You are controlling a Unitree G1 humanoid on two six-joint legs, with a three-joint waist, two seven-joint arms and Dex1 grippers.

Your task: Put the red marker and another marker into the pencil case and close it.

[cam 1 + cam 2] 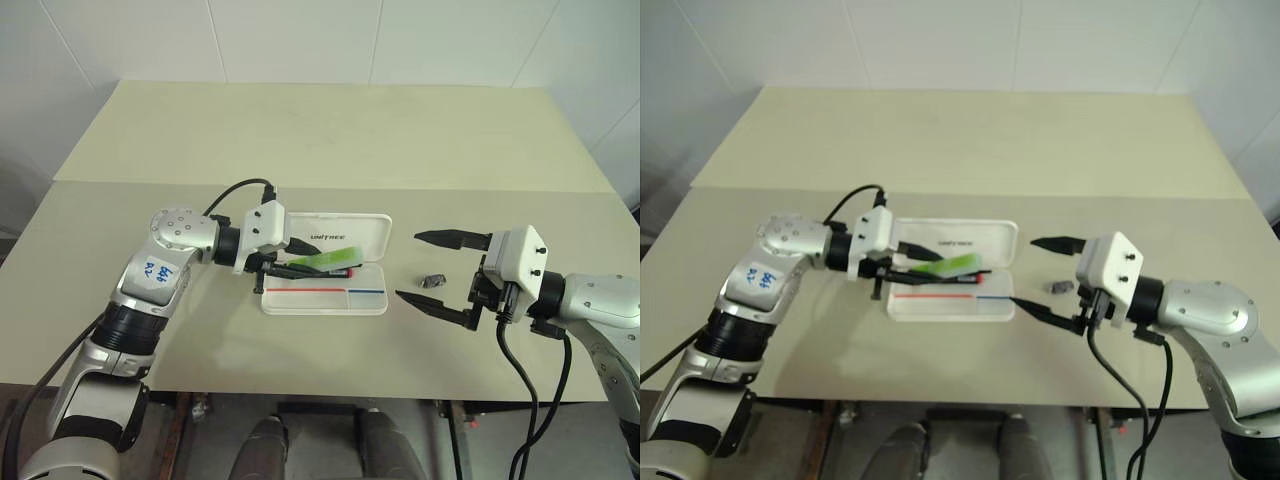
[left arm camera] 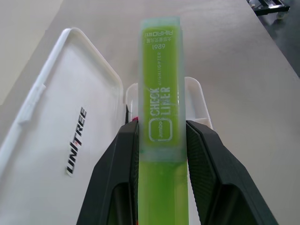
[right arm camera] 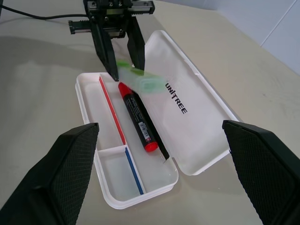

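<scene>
My left gripper has the lime-green highlighter, held just above the case now. It will let go of it in the pencil case's long near compartment (image 1: 308,299), alongside the red line.
The white pencil case (image 1: 372,300) lies open in the middle of the table, its lid (image 2: 61,117) folded flat on the far side. The red marker (image 3: 137,116) rests inside the tray, along the hinge side. My left gripper (image 1: 300,258) is shut on the lime-green highlighter (image 2: 161,108) and holds it just above the case, over the red marker's end. To the right of the case, my right gripper (image 1: 410,266) hovers above the table, open wide and empty, with its fingers (image 3: 61,168) pointing toward the case.
A small dark grey object (image 1: 432,281) lies on the table between the case and the right gripper. The beige table (image 1: 330,140) stretches far back to a white wall. Its front edge runs close below the case.
</scene>
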